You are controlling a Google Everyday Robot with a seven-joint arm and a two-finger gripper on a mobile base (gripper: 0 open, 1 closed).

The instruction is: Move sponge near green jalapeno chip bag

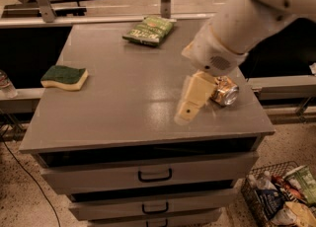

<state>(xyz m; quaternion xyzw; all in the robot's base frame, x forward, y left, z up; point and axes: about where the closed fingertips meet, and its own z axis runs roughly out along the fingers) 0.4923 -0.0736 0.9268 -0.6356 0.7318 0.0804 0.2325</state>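
I will next move my gripper over to the sponge and close it on the sponge's end (79, 78) that faces the crushed soda can.
The sponge (64, 77), dark green top over pale yellow foam, lies near the left edge of the grey cabinet top (133, 93). The green jalapeno chip bag (149, 30) lies flat at the back middle of the top. My gripper (190, 103) hangs from the white arm over the right middle of the top, well to the right of the sponge and in front of the bag. It holds nothing that I can see.
A crushed orange-gold soda can (224, 91) lies on the right of the top, partly behind my gripper. The cabinet has drawers with dark handles (154, 175) below. A wire basket of snack bags (281, 201) stands on the floor at the lower right.
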